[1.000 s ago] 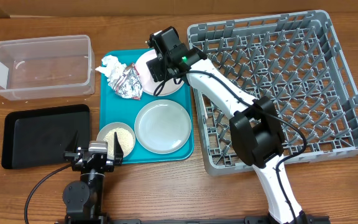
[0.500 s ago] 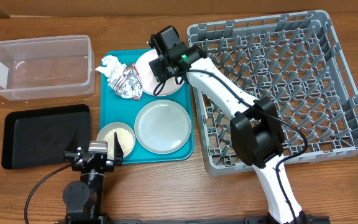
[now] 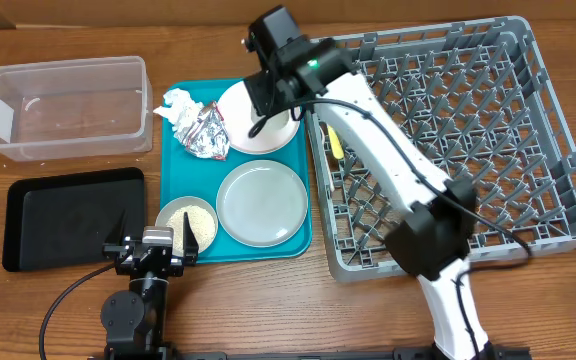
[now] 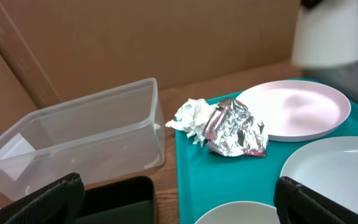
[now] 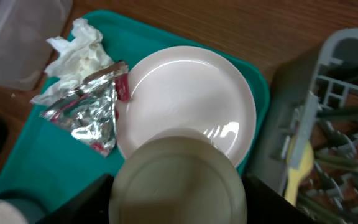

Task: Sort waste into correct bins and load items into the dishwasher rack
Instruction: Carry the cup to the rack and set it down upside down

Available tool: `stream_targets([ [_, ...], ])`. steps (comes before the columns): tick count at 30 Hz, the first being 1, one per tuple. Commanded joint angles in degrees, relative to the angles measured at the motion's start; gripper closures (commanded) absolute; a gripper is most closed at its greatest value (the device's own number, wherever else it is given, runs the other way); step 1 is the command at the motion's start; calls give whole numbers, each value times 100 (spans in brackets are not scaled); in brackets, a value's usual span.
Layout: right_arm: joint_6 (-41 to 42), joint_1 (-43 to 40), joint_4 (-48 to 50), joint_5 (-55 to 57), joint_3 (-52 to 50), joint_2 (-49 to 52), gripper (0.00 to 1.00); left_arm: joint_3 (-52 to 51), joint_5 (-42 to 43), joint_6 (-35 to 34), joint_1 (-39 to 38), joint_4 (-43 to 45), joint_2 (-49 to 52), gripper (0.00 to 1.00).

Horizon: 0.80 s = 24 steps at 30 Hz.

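I will let go of the small white cup with my right gripper among the wires in the middle of the grey rack (image 3: 459,152).
My right gripper (image 3: 271,98) (image 5: 178,208) is shut on the small white cup (image 5: 178,174) and holds it above the white plate (image 3: 240,128) (image 5: 185,93); the cup also shows in the left wrist view (image 4: 326,34). The crumpled napkin (image 3: 176,102) and foil wrapper (image 3: 203,132) lie on the teal tray, left of that plate. The grey-blue plate (image 3: 261,203) and the small bowl of rice-like grains (image 3: 186,218) sit at the tray's front. The yellow spoon (image 3: 335,140) lies in the rack (image 3: 488,150). My left gripper (image 3: 153,245) (image 4: 179,208) is open and empty. I cannot see the fork.
The clear tub (image 3: 68,105) stands at the back left and the black tray (image 3: 68,215) in front of it. The teal tray (image 3: 193,180) lies between them and the rack. Cardboard stands behind the table.
My right arm has risen with the cup in it and shifted slightly right and back above the white plate. The left arm has not moved.
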Motion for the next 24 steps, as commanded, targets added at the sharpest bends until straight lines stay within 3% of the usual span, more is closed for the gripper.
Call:
stream_targets([
  [1,107,-177,-262,125,275,-820,56,-13,24,46,57,-2,-24,0],
  [9,466,-1285,-1412,437,273,-1209,57,-13,24,46,57,-2,-24,0],
  [15,577,-2643,-2358,437,96,-1196,57,-13,24,46,57,-2,-24,0],
  [24,553,-3801,-2804,332,90,-1187,57,-13,22,46,57,-2,-24,0],
])
